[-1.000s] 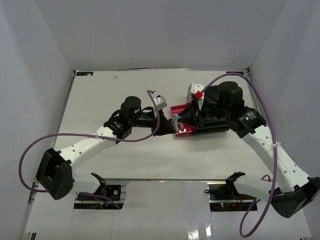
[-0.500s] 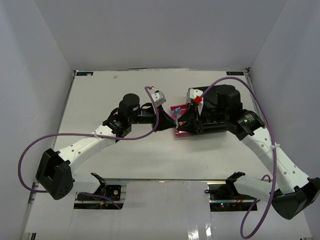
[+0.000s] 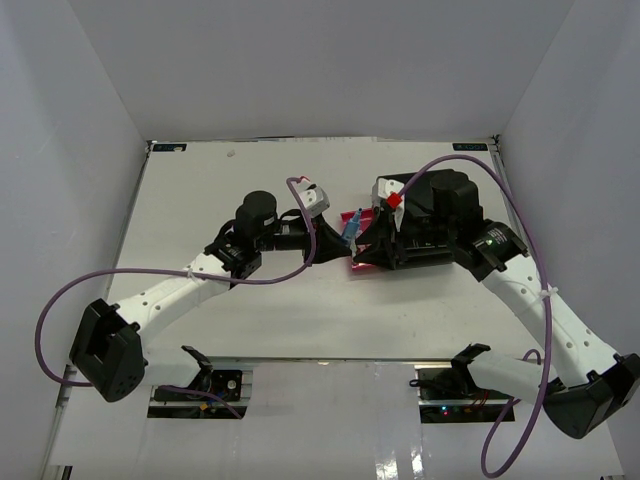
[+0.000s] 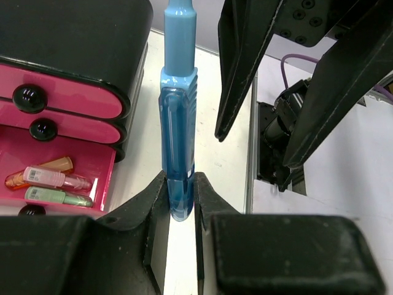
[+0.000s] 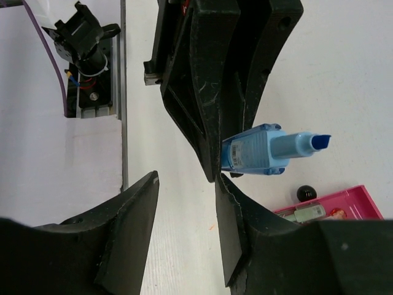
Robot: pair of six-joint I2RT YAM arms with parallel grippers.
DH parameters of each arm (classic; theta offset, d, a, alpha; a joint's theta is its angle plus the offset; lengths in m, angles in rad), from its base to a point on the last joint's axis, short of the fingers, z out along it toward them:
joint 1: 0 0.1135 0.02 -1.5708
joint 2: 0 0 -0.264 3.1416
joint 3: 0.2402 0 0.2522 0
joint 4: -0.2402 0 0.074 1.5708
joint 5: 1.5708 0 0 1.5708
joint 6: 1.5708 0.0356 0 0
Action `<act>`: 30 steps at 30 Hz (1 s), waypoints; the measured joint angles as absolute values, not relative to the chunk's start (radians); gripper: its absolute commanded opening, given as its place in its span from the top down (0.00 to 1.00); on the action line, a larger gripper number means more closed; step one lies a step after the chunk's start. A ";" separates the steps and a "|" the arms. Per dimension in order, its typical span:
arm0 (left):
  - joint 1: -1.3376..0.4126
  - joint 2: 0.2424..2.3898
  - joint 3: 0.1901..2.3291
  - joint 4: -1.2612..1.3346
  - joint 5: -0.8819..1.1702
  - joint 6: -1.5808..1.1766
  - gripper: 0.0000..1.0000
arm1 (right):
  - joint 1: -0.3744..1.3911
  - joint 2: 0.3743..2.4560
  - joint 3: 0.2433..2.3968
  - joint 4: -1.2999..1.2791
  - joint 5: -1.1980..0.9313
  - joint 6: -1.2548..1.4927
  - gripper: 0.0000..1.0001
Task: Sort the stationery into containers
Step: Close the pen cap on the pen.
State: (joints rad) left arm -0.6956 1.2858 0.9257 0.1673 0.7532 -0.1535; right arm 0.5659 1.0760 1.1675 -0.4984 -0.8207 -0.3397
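Observation:
I need to line my grippers up and take the light-blue highlighter by its tip end (image 5: 296, 145) with my right gripper, as it slants off beside that gripper's open fingers.
My left gripper (image 4: 179, 190) is shut on the base of a light-blue highlighter (image 4: 178, 123), which has no cap and points up towards the camera. In the top view this highlighter (image 3: 348, 229) hangs in the left gripper (image 3: 338, 240) just left of the black cabinet (image 3: 445, 200). My right gripper (image 5: 185, 184) stands open and empty right beside the highlighter (image 5: 258, 150), its fingers (image 4: 245, 67) apart from it. The cabinet's lowest pink drawer (image 4: 104, 178) is pulled out and holds an orange-capped, a pink and a green marker (image 4: 55, 196). The two upper drawers (image 4: 67, 95) are pushed in.
The right arm's wrist hangs over the cabinet and hides most of the open drawer (image 3: 360, 263) from above. White walls close in the table (image 3: 220, 190) on three sides. A metal rail (image 4: 252, 153) runs along the table's near edge.
The right gripper's jaws have opened and now stand off the blue highlighter. The left gripper, still shut on it, has shifted slightly towards the back of the table.

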 measured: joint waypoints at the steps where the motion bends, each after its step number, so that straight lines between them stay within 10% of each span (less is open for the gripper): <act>1: -0.696 1.285 0.922 0.167 0.752 -0.150 0.98 | 0.566 1.071 1.162 -0.500 -0.810 -0.337 0.52; 30: -0.696 1.229 0.860 0.067 0.850 0.071 0.99 | 0.566 1.120 1.219 -0.505 -0.814 -0.296 0.57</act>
State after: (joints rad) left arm -0.6956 1.2293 0.8597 0.0673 0.8505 0.0711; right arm 0.5659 1.1198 1.2186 -0.5053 -0.8143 -0.2962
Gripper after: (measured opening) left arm 0.274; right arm 0.439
